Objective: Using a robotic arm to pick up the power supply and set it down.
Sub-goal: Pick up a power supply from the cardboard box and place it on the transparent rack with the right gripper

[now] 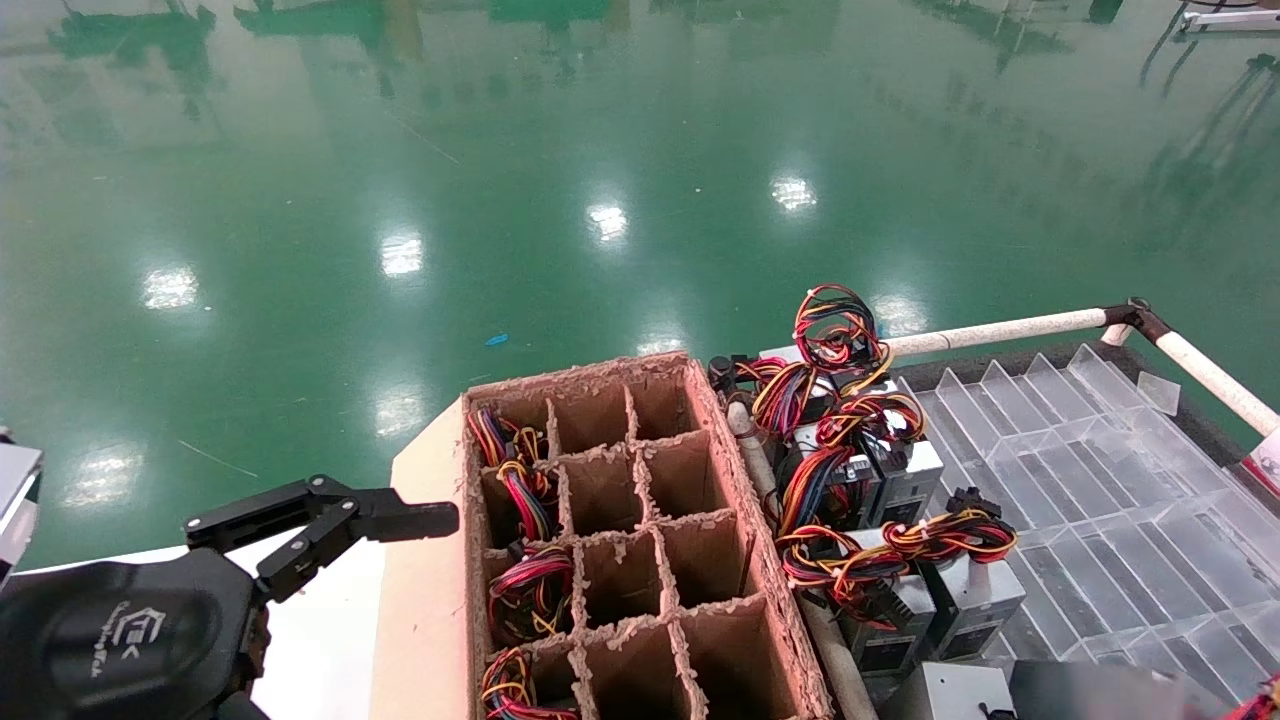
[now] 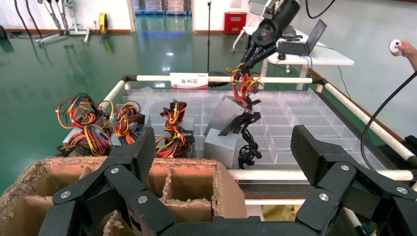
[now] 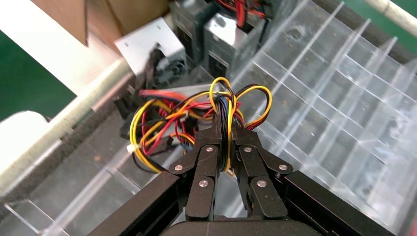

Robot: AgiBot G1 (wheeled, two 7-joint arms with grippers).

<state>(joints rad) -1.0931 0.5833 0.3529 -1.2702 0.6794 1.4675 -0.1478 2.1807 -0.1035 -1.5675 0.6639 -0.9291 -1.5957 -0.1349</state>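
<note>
Next, I set the power supply, now lifted off the tray, down with my right gripper in the clear tray [image 1: 1015, 648] [image 3: 194, 71], next to the silver supply with black wires.
My right gripper [image 3: 225, 125] is shut on the looped red, yellow, orange and black wires [image 3: 221, 101] of a power supply, over the clear divided tray [image 3: 334, 113]. In the left wrist view that gripper [image 2: 250, 63] shows far off. The wire loop [image 2: 244, 86] hangs from it, with the tilted silver-grey power supply [image 2: 223, 113] below, lifted off the tray. My left gripper [image 2: 223, 147] stands open and holds nothing, beside the brown cardboard divider box [image 1: 640, 520]. In the head view it [image 1: 330, 520] sits at the lower left.
Several more power supplies [image 1: 860, 480] with coloured wires stand in the clear tray [image 1: 1100, 470] beside the cardboard box. Some box cells hold wire bundles [image 1: 525, 590]. A white pipe rail [image 1: 1000, 330] borders the tray. Another silver supply [image 2: 221, 147] with black wires stands near the box.
</note>
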